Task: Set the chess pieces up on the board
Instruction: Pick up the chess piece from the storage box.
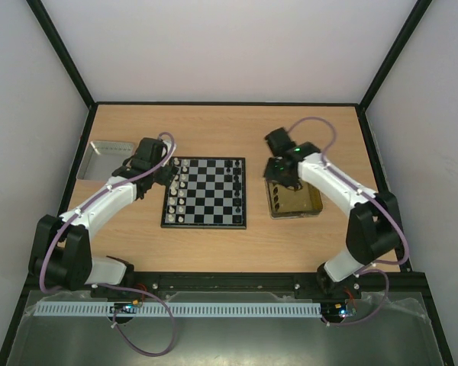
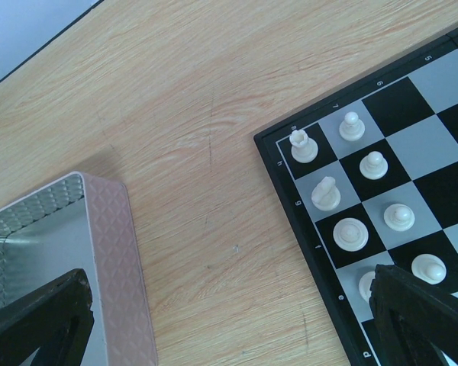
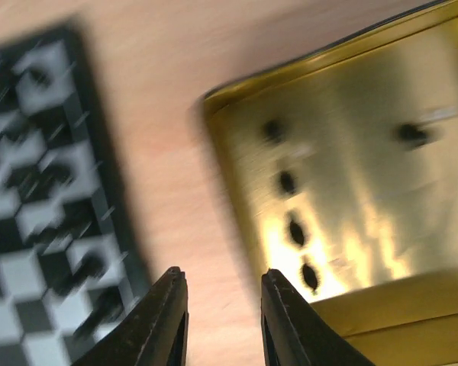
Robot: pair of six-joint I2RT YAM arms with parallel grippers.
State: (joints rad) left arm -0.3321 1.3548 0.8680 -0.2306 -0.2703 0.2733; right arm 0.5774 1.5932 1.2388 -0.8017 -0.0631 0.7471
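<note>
The lone black piece (image 1: 297, 187) (image 3: 413, 136) in the yellow tray sits apart from the row of black pieces near the board. My right gripper will close on it next.
The checkered board (image 1: 204, 192) lies mid-table. White pieces (image 1: 180, 191) stand in its left columns and black pieces (image 1: 233, 187) along its right side. My left gripper (image 1: 166, 174) hovers at the board's far left corner. In the left wrist view it (image 2: 229, 274) is wide open and empty over bare wood, with several white pieces (image 2: 351, 234) on the board's corner (image 2: 290, 198). My right gripper (image 1: 278, 177) is above the left edge of the yellow tray. In the blurred right wrist view it (image 3: 221, 272) is open and empty, and several black pieces (image 3: 296, 231) lie in the tray.
A shallow silver metal tray (image 1: 107, 158) sits at the far left and shows beside my left finger (image 2: 111, 259). The yellow-tinted tray (image 1: 294, 200) sits right of the board, its rim (image 3: 237, 183) close to my right fingers. Black frame posts edge the table.
</note>
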